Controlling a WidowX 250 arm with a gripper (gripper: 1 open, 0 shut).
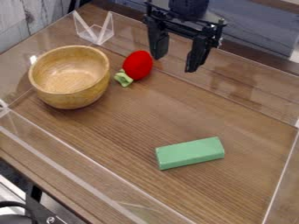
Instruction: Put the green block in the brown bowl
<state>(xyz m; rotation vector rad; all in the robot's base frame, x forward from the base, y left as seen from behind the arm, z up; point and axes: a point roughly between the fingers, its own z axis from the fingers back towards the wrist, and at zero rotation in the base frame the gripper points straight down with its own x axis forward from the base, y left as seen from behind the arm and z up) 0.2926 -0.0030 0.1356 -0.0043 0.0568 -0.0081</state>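
Next, the gripper closes on the green block's middle (190, 151), fingers on its two long sides.
A flat mint-green block (191, 153) lies on the wooden table toward the front right. At the left stands the brown bowl (70, 76), a round tan wooden bowl that looks empty. My gripper (173, 50) hangs at the back centre, pointing down, well above and behind the green block and to the right of the bowl. Its two black fingers (198, 54) stand apart with nothing between them, so it is open.
A red strawberry toy (136, 65) with a green leafy top lies between the bowl and the gripper. A clear plastic stand (93, 31) sits at the back left. Low clear walls (70, 179) border the table along the front and sides.
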